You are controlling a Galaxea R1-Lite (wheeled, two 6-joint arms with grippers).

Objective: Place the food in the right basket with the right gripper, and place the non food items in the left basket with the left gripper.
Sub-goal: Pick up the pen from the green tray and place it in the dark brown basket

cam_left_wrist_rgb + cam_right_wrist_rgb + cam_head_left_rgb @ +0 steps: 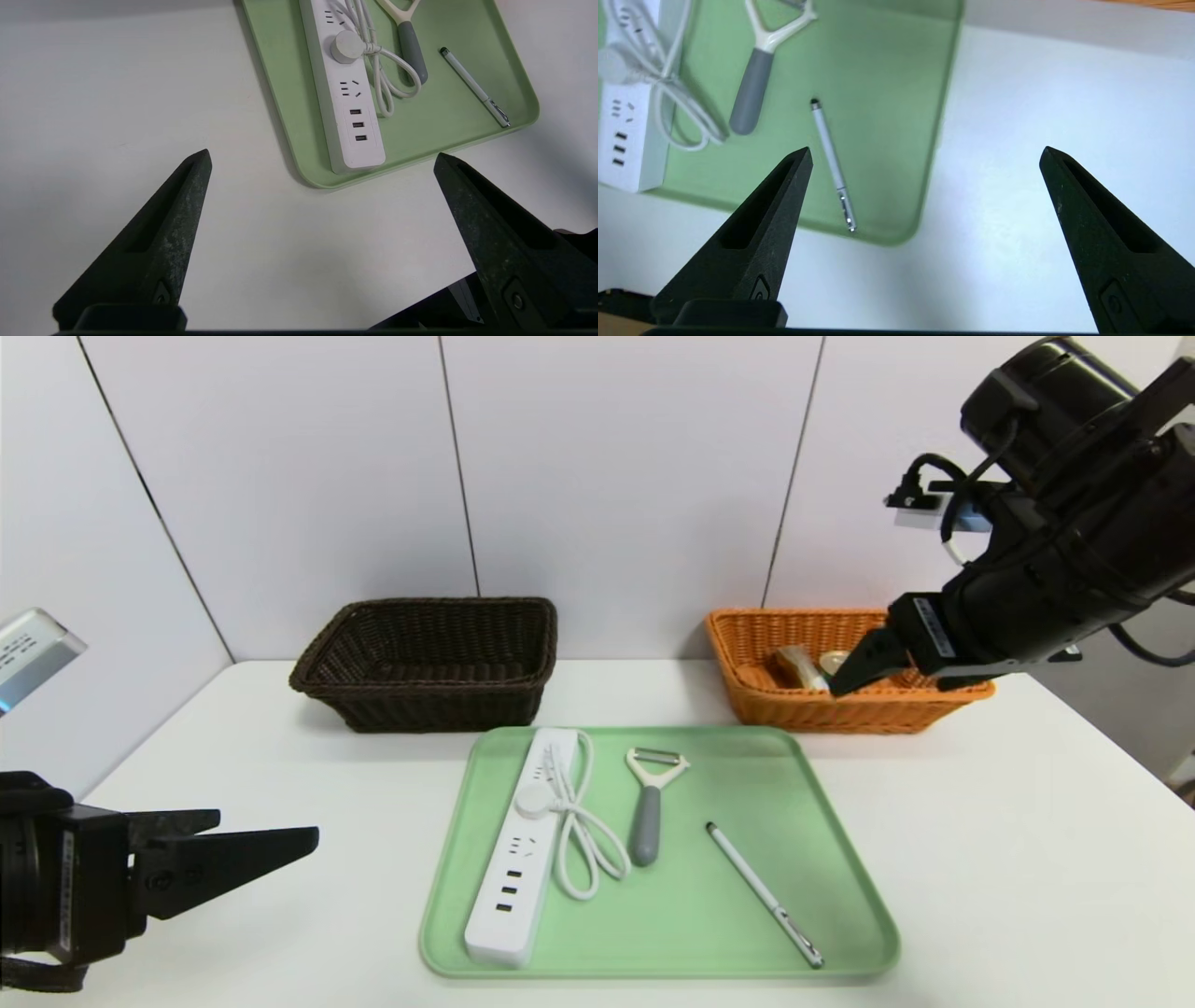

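My right gripper will move down to the silver pen next and close on the pen's middle [761,887] [834,165], just short of its clip end.
On the green tray [840,896] lie a white power strip [519,859] with its coiled cord, a grey-handled peeler [647,812] and a silver pen [764,894]. The orange right basket [794,709] holds wrapped food [801,665]. The dark brown left basket [429,658] shows nothing inside. My right gripper [896,672] hangs open and empty, raised in front of the orange basket; in its wrist view the right gripper [926,151] looks down on the pen [830,154] and the tray's corner. My left gripper [269,829] is open and empty, raised at the table's front left, with the power strip [348,116] ahead of it.
Both baskets stand against the white back wall, with a gap of table between them. The white table [1027,859] runs bare to either side of the tray. A silver device [28,653] juts in at the left edge.
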